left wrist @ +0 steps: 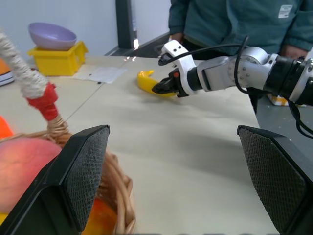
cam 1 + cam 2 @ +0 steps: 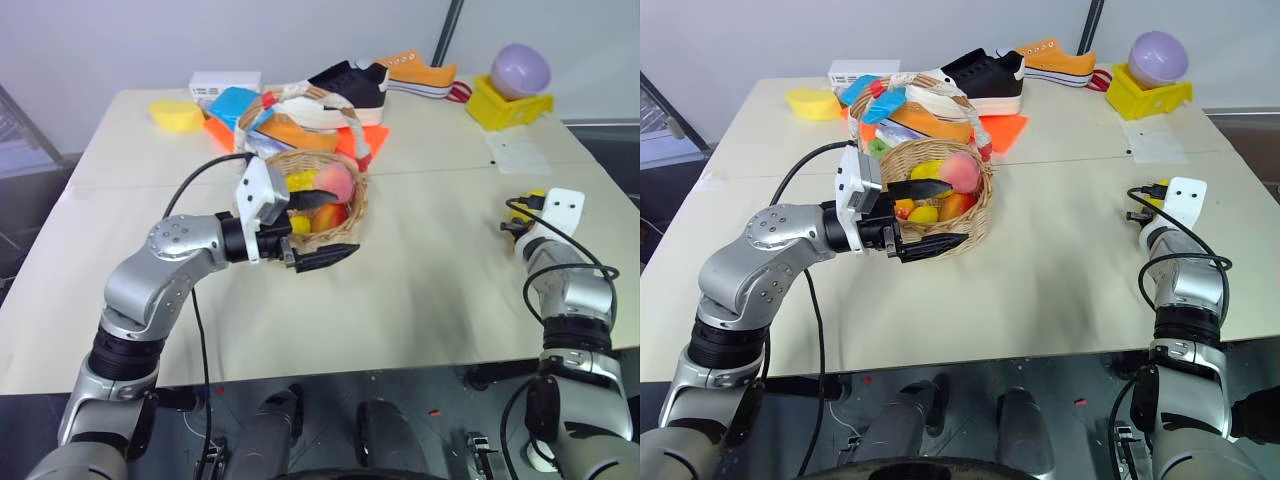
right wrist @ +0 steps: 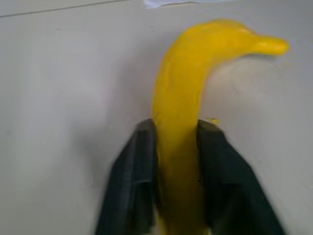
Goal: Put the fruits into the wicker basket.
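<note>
My right gripper should release the yellow banana, which now lies on the table, onto the smaller fruits (image 2: 286, 199) next to the peach in the wicker basket.
The wicker basket (image 2: 352, 225) stands mid-table under its tall arched handle. Inside it lie a pink-red peach (image 2: 336, 182) and smaller yellow and orange-red fruits (image 2: 926, 213). My left gripper (image 2: 328, 228) is open at the basket's near side, one finger over the fruits and the other by the near rim, holding nothing. On the table at the right lies a yellow banana (image 3: 188, 83). My right gripper (image 3: 177, 132) is shut on the banana, one black finger on each side of it. The left wrist view also takes in the banana (image 1: 145, 81) and the right gripper (image 1: 164, 87).
Behind the basket lie a black shoe (image 2: 355, 85), an orange shoe (image 2: 420, 72), a yellow disc (image 2: 177, 115) and coloured clutter. A purple bowl (image 2: 520, 70) sits in a yellow bin (image 2: 505, 110) at the far right, near a paper sheet (image 2: 520, 152). A person (image 1: 234, 24) stands beside the table.
</note>
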Tool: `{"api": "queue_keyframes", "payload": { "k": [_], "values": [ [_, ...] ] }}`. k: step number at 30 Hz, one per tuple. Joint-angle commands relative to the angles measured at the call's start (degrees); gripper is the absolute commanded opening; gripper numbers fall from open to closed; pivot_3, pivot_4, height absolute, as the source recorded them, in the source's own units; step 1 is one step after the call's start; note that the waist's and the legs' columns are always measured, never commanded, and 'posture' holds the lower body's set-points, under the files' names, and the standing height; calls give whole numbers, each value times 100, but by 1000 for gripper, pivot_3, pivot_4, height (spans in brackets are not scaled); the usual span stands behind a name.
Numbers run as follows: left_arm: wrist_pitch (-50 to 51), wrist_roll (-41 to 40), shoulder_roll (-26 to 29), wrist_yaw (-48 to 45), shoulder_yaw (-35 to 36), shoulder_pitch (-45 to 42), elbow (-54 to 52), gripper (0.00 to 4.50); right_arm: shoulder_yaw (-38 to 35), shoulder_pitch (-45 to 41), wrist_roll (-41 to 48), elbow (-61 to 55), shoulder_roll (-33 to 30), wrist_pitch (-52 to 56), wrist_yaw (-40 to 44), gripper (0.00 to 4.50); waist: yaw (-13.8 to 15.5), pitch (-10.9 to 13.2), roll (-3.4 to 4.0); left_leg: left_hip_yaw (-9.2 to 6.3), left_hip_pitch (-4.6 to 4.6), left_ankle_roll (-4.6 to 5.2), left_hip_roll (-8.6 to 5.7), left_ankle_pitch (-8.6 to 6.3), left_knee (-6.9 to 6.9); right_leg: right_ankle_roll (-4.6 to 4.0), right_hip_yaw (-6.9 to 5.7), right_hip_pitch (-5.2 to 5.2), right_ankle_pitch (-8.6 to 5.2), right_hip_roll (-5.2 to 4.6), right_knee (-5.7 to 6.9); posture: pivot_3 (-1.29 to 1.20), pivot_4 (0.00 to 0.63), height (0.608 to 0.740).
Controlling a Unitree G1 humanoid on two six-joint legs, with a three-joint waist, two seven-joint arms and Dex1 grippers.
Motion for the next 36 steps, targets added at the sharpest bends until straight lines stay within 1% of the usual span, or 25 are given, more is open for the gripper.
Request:
{"api": "queue_keyframes", "payload": {
  "k": [1,2,3,5,6,8,9,10,11,12,13,15,18,21,22,24,25,28,29,30,34,35,36],
  "values": [
    [-105,-31,148,61,350,35,-93,4500,119,254,16,-1111,-263,162,399,695,-16,0,3,0,1,0,1,0,0,1,0,-1,0,1,3,0,150,740],
    [-115,-30,228,73,481,102,-36,4500,244,475,-38,-1547,-442,230,636,695,-15,0,7,0,1,0,2,0,-2,1,0,-3,0,1,5,0,150,740],
    [-151,-17,351,64,668,214,60,4500,377,818,-38,-2148,-734,196,1074,695,-8,1,13,0,3,0,2,0,-4,2,1,-4,0,0,6,0,150,740],
    [-250,-44,569,15,1072,456,276,4500,458,1563,291,-3416,-1305,93,2148,695,3,3,34,-1,2,1,1,-2,-12,7,1,-8,-4,-1,6,0,150,740],
    [-287,-67,629,-5,1183,527,338,4500,439,1782,443,-3782,-1458,84,2463,695,7,4,36,-1,4,3,1,-3,-14,10,0,-7,-6,-2,7,0,150,740],
    [-528,-67,798,-192,1445,758,523,4500,334,2461,1042,-4806,-1852,-40,3538,695,-7,5,33,-4,7,4,5,-5,-16,12,-3,-3,-7,-2,5,0,150,740],
    [-614,-71,879,-295,1563,857,624,4500,255,2712,1650,-5403,-1967,152,4013,695,-8,6,32,-3,10,4,7,-7,-15,5,-3,2,-11,-4,2,0,150,740],
    [-680,-79,936,-379,1648,912,724,4500,229,2787,2301,-5880,-2024,431,4302,695,-16,6,32,-3,13,4,7,-7,-15,-7,-3,7,-18,-14,-4,0,150,740],
    [-722,-87,972,-436,1695,942,797,4500,315,2692,2751,-6189,-2017,640,4390,695,-23,7,30,-3,18,4,10,-8,-14,-9,-2,13,-18,-15,-7,0,150,740],
    [-759,-82,1001,-483,1715,948,876,4500,485,2488,3092,-6391,-1972,829,4398,695,-27,8,29,-3,25,-4,11,-14,-14,-13,0,21,-20,-19,-11,0,150,740],
    [-791,-74,1017,-519,1721,950,924,4500,704,2256,3253,-6495,-1911,951,4354,695,-26,8,29,-3,26,-8,10,-17,-12,-16,4,23,-19,-23,-12,0,150,740],
    [-801,-85,1034,-562,1730,950,944,4500,1363,1657,3279,-6613,-1667,1142,4205,695,-23,4,20,-3,29,-9,9,-20,-12,-23,7,33,-17,-31,-24,0,150,740],
    [-733,-167,1064,-588,1783,966,883,4500,2306,763,2800,-6370,-1095,1293,3811,695,-12,4,15,-3,21,-9,10,-21,-13,-28,5,29,-16,-35,-34,0,150,740],
    [-672,-263,1151,-629,1885,1061,755,4500,3139,-187,2090,-5570,-274,1467,3201,695,-8,2,14,-5,-10,-10,8,-19,-17,-29,3,-36,-16,-33,-37,0,150,740],
    [-661,-294,1183,-650,1901,1110,691,4500,3312,-406,1847,-5289,-60,1491,3022,695,-10,2,14,-5,-26,-11,6,-17,-17,-28,4,-58,-14,-31,-30,0,150,740],
    [-593,-406,1208,-656,1949,1193,568,4500,3530,-712,1435,-4772,258,1502,2747,695,-5,2,14,-5,-32,-5,4,-6,-18,-24,5,-68,-11,-30,-16,0,150,740],
    [-556,-468,1216,-642,1979,1223,525,4500,3582,-822,1302,-4557,389,1475,2681,695,15,2,14,-5,-32,-4,3,-5,-22,-7,4,-69,-1,-28,-14,0,150,740],
    [-501,-546,1259,-605,2042,1322,419,4500,3577,-1187,1095,-3859,824,1462,2573,695,1,3,16,-9,-31,-5,1,-4,-25,-3,2,-67,1,-22,-10,0,150,740],
    [-492,-559,1269,-592,2048,1349,386,4500,3581,-1260,1025,-3729,899,1447,2589,1532,-2,3,16,-8,-32,-6,0,-4,-24,-2,1,-68,1,-18,-7,0,150,740],
    [-476,-580,1267,-565,2046,1354,349,4500,3619,-1312,872,-3669,913,1342,2587,1870,-2,3,16,-8,-30,-6,0,-3,-22,-3,0,-67,2,-8,-6,0,150,740],
    [-477,-596,1237,-461,2036,1314,290,4500,3635,-1289,516,-3837,836,970,2738,3862,-1,3,16,-9,-23,-19,1,-10,-19,-9,-1,-65,5,-3,-5,0,150,740],
    [-534,-594,1178,-384,2075,1298,285,4500,3426,-1006,656,-4309,594,946,2928,4402,12,3,16,-8,-22,-19,1,-10,-19,-9,0,-64,6,-2,-4,0,150,740],
    [-576,-598,1126,-309,2117,1292,280,4500,3199,-709,809,-4744,371,969,3080,4402,35,3,15,-10,-23,-20,2,-10,-19,-9,0,-66,6,-1,-2,0,150,740]
  ]
}}
